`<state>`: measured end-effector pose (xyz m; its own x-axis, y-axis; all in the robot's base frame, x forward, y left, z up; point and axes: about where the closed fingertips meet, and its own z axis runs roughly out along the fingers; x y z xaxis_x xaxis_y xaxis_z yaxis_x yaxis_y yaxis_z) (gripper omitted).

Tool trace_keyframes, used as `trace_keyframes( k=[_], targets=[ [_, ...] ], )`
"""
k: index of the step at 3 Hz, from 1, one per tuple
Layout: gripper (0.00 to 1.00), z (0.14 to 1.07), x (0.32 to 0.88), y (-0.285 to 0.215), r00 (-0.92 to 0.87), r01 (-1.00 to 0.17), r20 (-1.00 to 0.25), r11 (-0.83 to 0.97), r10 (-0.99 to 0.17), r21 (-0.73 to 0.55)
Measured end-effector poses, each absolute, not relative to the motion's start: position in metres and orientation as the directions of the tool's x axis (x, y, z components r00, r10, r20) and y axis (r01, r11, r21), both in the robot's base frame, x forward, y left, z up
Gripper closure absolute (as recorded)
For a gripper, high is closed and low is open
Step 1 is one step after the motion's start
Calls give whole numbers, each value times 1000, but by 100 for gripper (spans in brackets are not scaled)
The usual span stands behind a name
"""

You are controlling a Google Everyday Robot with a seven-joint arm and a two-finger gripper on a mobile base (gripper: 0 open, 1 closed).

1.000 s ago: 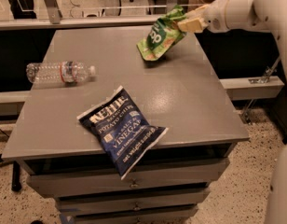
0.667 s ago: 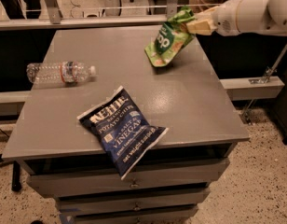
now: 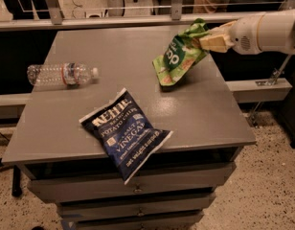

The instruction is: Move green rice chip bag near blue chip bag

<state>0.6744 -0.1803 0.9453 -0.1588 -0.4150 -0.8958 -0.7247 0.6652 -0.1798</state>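
Next, I set the green rice chip bag on the table (image 3: 162, 86) just behind the blue chip bag.
The green rice chip bag (image 3: 178, 57) hangs tilted over the right side of the grey table (image 3: 219, 114), its lower end at or just above the surface. My gripper (image 3: 208, 40) comes in from the right and is shut on the bag's top edge. The blue chip bag (image 3: 125, 133) with white "Kettle" and "Vinegar" lettering lies flat near the table's front edge, one corner overhanging. The green bag is up and to the right of the blue one, well apart from it.
A clear plastic water bottle (image 3: 62, 74) lies on its side at the table's left edge. Drawers (image 3: 138, 190) sit under the tabletop. A metal rail (image 3: 114, 20) runs behind the table. Speckled floor lies to the right.
My gripper has carried the green bag toward the front of the table, closer to the blue bag. The blue bag and bottle have not moved.
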Motion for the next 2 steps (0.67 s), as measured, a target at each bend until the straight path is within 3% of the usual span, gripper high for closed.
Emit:
trace_keyframes(
  k=[2],
  targets=[
    [100, 941, 612, -162, -214, -744, -910, 663, -355, -83]
  ],
)
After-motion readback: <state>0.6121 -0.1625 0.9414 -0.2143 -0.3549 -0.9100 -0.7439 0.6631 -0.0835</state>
